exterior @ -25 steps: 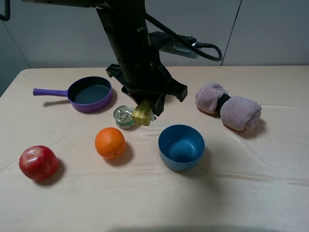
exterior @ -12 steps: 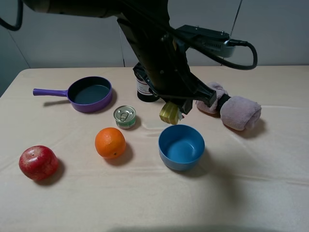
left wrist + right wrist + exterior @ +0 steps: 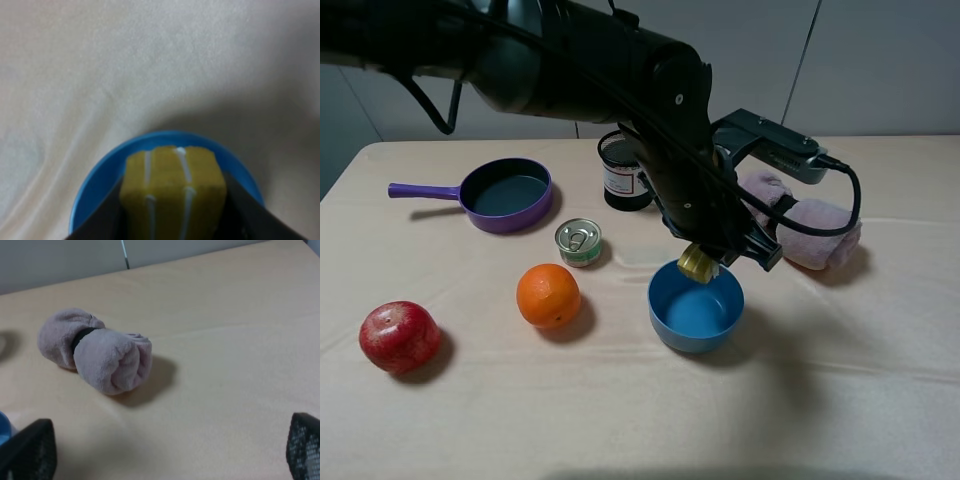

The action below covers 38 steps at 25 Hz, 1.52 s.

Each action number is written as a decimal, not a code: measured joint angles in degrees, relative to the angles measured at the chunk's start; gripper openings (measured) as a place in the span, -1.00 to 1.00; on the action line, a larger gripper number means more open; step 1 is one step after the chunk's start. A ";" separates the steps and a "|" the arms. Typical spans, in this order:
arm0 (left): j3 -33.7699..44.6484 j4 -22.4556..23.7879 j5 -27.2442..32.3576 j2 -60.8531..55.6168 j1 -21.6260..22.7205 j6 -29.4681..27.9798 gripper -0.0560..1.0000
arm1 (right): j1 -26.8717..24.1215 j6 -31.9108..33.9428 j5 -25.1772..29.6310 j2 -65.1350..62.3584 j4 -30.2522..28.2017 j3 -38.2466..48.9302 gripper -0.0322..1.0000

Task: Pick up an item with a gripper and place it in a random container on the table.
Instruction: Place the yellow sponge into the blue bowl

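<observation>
My left gripper needs to release the yellow ribbed block on the bottom of the blue bowl [image 3: 697, 309] [image 3: 167, 212], next to the orange.
My left gripper [image 3: 701, 262] reaches across the beige table [image 3: 840, 400] and is shut on the yellow ribbed block [image 3: 697, 263]. It holds the block just above the far rim of the blue bowl [image 3: 670, 335]. In the left wrist view the block [image 3: 172, 192] sits between the two dark fingers [image 3: 102, 220], with the bowl [image 3: 95, 185] directly beneath. My right gripper [image 3: 167, 455] is open and empty. Only its two fingertips show, high over the cloth near the towel roll; it is out of the exterior view.
A tin can [image 3: 579, 241], an orange [image 3: 548, 296] and a red fruit [image 3: 399, 337] lie left of the bowl. A purple pan [image 3: 505, 193] and black mesh cup [image 3: 623, 170] stand behind. A pink towel roll [image 3: 800, 222] lies at the right, also in the right wrist view [image 3: 95, 350].
My left arm has carried the yellow block rightward and forward, from beside the tin can to just over the blue bowl. Moving away uncovered the black mesh cup.
</observation>
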 joint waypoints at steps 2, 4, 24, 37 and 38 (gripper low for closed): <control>0.00 0.03 -0.46 0.74 0.00 0.00 -0.21 | 0.00 0.00 0.00 0.00 0.00 0.00 0.41; 0.00 0.10 -0.62 1.57 -0.11 0.00 -0.21 | 0.00 0.00 0.00 0.00 0.00 0.00 0.41; 0.00 0.88 -1.04 4.35 -0.85 0.02 -0.21 | 0.00 0.00 0.00 0.00 0.83 0.00 0.41; 0.00 1.15 1.00 4.46 -1.45 1.72 0.77 | 0.00 0.00 0.00 0.00 1.00 0.00 0.41; 0.00 1.09 1.22 4.46 -1.45 1.72 0.84 | 0.00 0.00 0.00 0.00 1.00 0.00 0.41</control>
